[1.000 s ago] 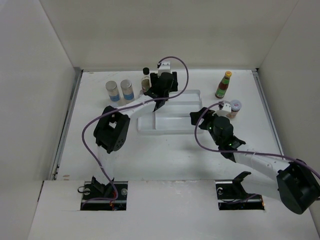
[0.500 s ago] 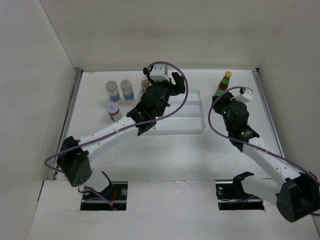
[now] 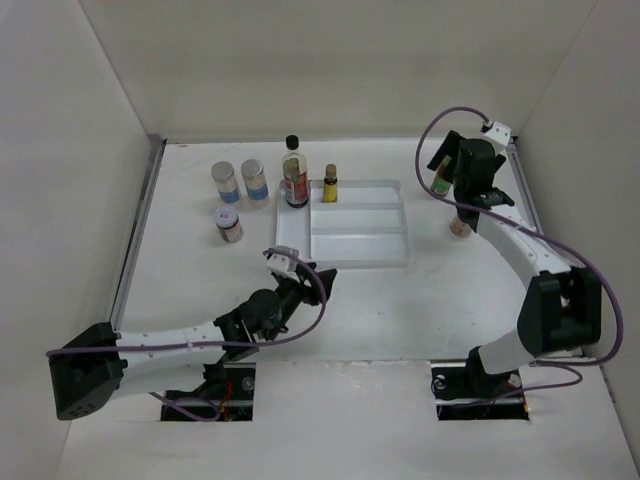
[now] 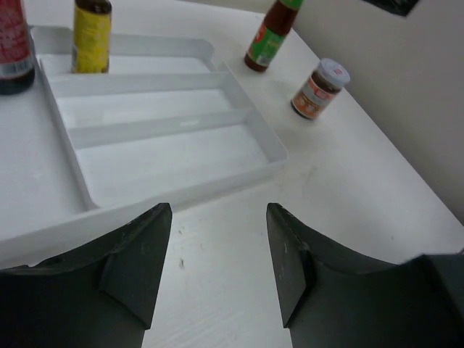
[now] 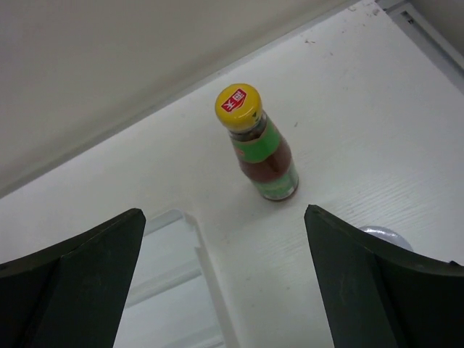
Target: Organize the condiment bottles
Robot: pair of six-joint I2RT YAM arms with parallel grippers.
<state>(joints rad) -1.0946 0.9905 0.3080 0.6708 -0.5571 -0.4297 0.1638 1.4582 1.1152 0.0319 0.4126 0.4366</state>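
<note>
Next, I close my right gripper on the neck (image 3: 446, 167) (image 5: 250, 132) of the red sauce bottle, just below its yellow cap.
A tall clear black-capped red-labelled bottle (image 3: 294, 172) and a small yellow bottle (image 3: 329, 184) stand in the far part of the white divided tray (image 3: 345, 258). They also show in the left wrist view, tall (image 4: 13, 51) and yellow (image 4: 90, 36). The red sauce bottle (image 5: 261, 148) with a yellow cap stands right of the tray, partly hidden from above (image 3: 440, 178). My right gripper (image 5: 223, 214) hangs wide open and empty above and just short of it, also seen from above (image 3: 458, 185). My left gripper (image 4: 217, 217) is open and empty, low over the table in front of the tray (image 3: 303, 272).
Two pale-lidded shakers (image 3: 226, 184) (image 3: 255, 182) and a small jar (image 3: 229, 224) stand left of the tray. Another jar (image 3: 461, 226) stands under my right arm, also in the left wrist view (image 4: 319, 88). Walls enclose the table on three sides.
My left arm has pulled back from the tray's far side to its near side, leaving the tall and yellow bottles standing in the tray. My right arm has swung to the back right.
</note>
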